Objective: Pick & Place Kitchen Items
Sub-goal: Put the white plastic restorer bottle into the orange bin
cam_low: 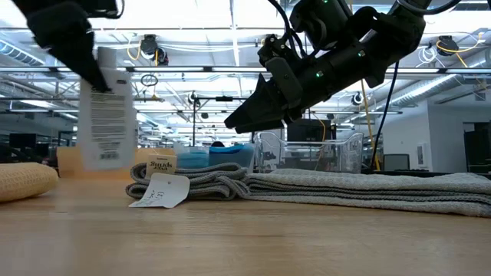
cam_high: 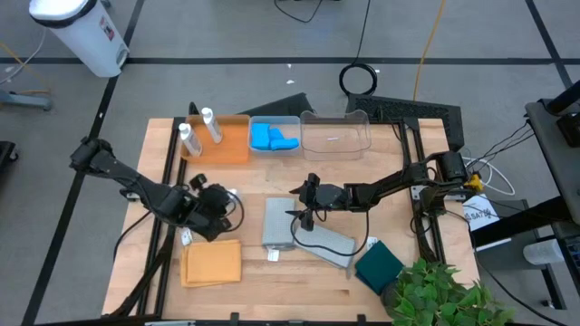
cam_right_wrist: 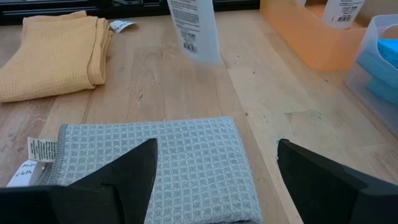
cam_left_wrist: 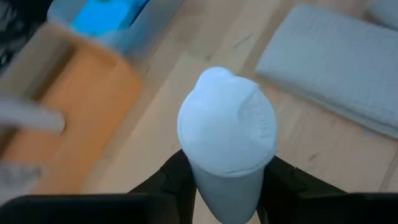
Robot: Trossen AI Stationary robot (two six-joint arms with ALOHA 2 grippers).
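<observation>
My left gripper is going to let go of the white bottle, now held beside the grey cloth, on the bare wood [cam_high: 261, 194] [cam_left_wrist: 242, 71] beside the corner of the grey cloth nearest the orange tray.
My left gripper [cam_high: 216, 201] is shut on a small white capped bottle [cam_left_wrist: 227, 134], which also shows in the low view [cam_low: 107, 115]. It is left of the grey folded cloth [cam_high: 276, 222]. My right gripper [cam_right_wrist: 214, 180] is open and empty just above that grey cloth [cam_right_wrist: 155, 162]; it also shows in the high view [cam_high: 306, 206]. Two more white bottles [cam_high: 198, 132] stand in the orange tray [cam_high: 231, 145]. Blue sponges [cam_high: 274, 138] lie in a clear bin. An orange cloth [cam_high: 211, 263] and a dark green cloth [cam_high: 379, 265] lie flat near the front edge. My left gripper pinches the bottle's body just below its cap [cam_left_wrist: 214, 186] between its two fingers [cam_left_wrist: 177, 177], one on each side. The gripper comes from above, slanting down from the table's left. The bottle hangs about upright, cap up, its base [cam_low: 107, 162] clear of the table.
An empty clear bin [cam_high: 335, 136] stands right of the sponge bin at the far edge. A second grey cloth [cam_high: 328, 244] lies partly under the first. A green plant [cam_high: 435, 290] stands at the near right corner. Bare wood lies between the tray and the cloths.
</observation>
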